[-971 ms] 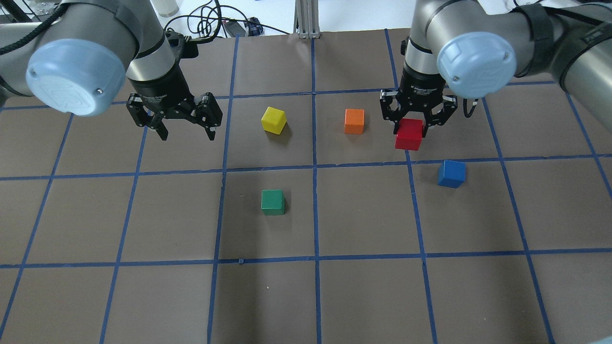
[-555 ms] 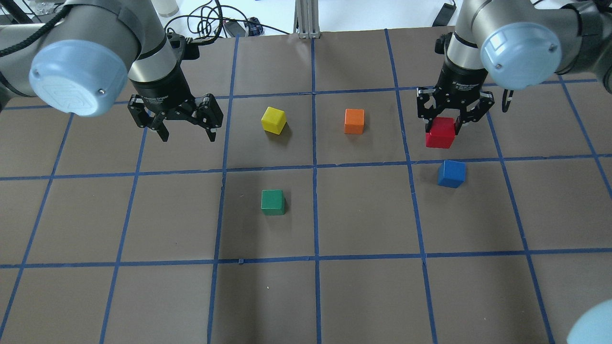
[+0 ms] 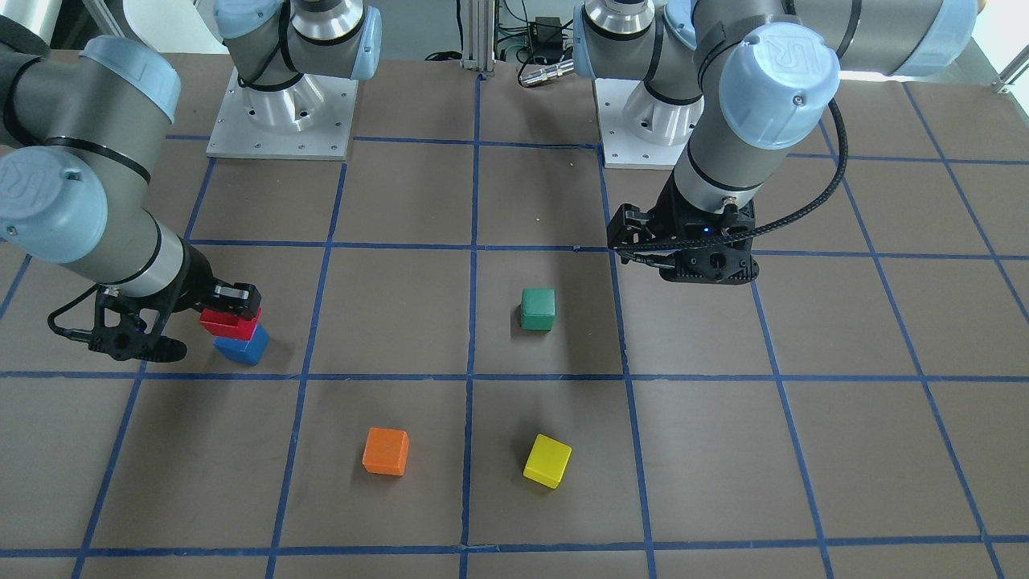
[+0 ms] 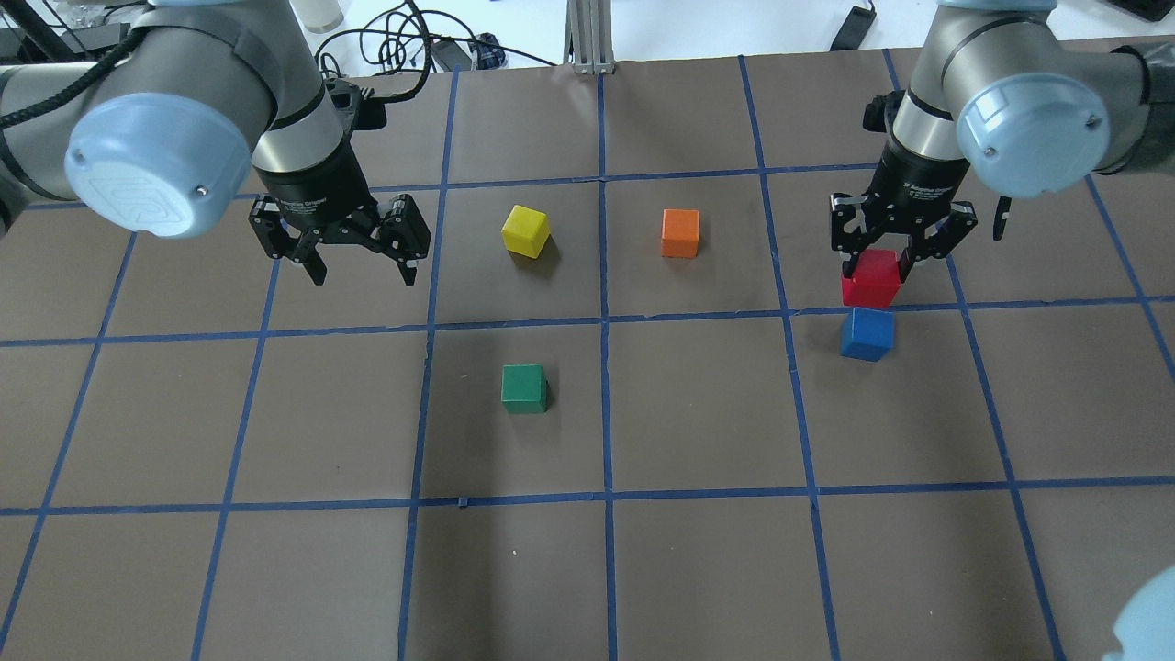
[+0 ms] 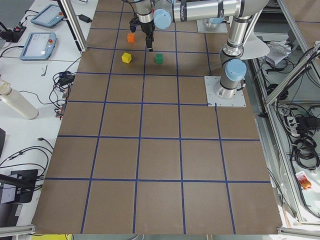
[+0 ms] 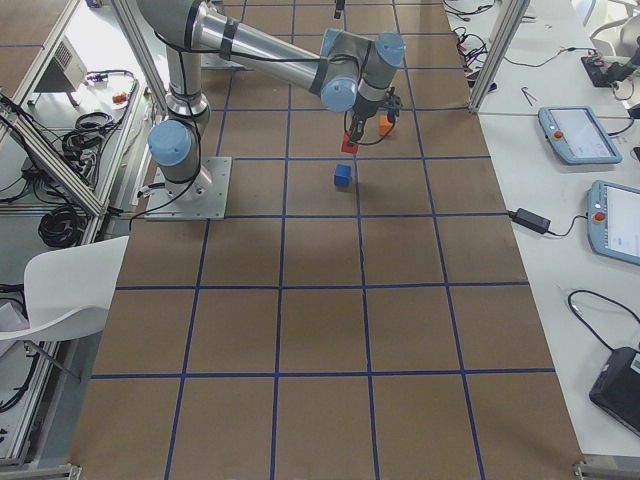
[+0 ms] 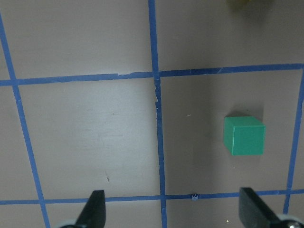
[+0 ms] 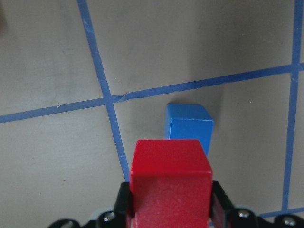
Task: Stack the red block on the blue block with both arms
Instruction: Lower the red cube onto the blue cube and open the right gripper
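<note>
Next, my right gripper releases the red block on the upper side of the blue block [image 3: 228, 334] [image 8: 190, 135], near where the tape crosses.
My right gripper [image 4: 875, 272] is shut on the red block [image 4: 871, 278] and holds it in the air, just beyond the blue block [image 4: 867, 333] on the table. In the front view the red block [image 3: 229, 322] hangs close above the blue block [image 3: 241, 347]. The right wrist view shows the red block [image 8: 171, 187] between my fingers with the blue block [image 8: 188, 126] below and ahead. My left gripper [image 4: 363, 266] is open and empty, hovering above the table at the left; its fingertips [image 7: 97, 209] show spread wide in the left wrist view.
A yellow cube [image 4: 525, 229] and an orange cube [image 4: 680, 232] sit in the far middle squares. A green cube [image 4: 523, 387] sits nearer the centre, also in the left wrist view [image 7: 243, 136]. Blue tape lines grid the brown table [image 4: 698, 551].
My right gripper has carried the red block to the right and toward the blue block. My left gripper has shifted slightly and stays open.
</note>
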`<action>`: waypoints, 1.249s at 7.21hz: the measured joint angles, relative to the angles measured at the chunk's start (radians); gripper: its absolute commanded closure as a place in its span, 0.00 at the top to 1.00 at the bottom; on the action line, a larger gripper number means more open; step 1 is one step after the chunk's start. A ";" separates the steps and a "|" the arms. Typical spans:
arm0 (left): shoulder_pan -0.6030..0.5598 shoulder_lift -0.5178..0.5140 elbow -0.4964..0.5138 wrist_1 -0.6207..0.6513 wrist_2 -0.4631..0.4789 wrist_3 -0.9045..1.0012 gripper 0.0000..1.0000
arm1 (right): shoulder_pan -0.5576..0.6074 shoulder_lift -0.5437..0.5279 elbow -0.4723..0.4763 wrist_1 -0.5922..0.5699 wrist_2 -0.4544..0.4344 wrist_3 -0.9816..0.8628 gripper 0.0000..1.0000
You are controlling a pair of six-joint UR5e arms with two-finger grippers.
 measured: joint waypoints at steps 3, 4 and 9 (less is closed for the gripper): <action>0.000 0.001 -0.008 0.000 -0.001 -0.003 1.00 | -0.026 -0.006 0.083 -0.125 -0.003 0.009 0.05; 0.000 0.001 -0.009 0.000 -0.002 -0.001 1.00 | -0.027 -0.012 0.120 -0.174 -0.008 0.009 0.05; -0.001 -0.001 -0.009 0.000 -0.003 -0.007 1.00 | -0.028 -0.014 0.153 -0.211 -0.012 0.006 0.11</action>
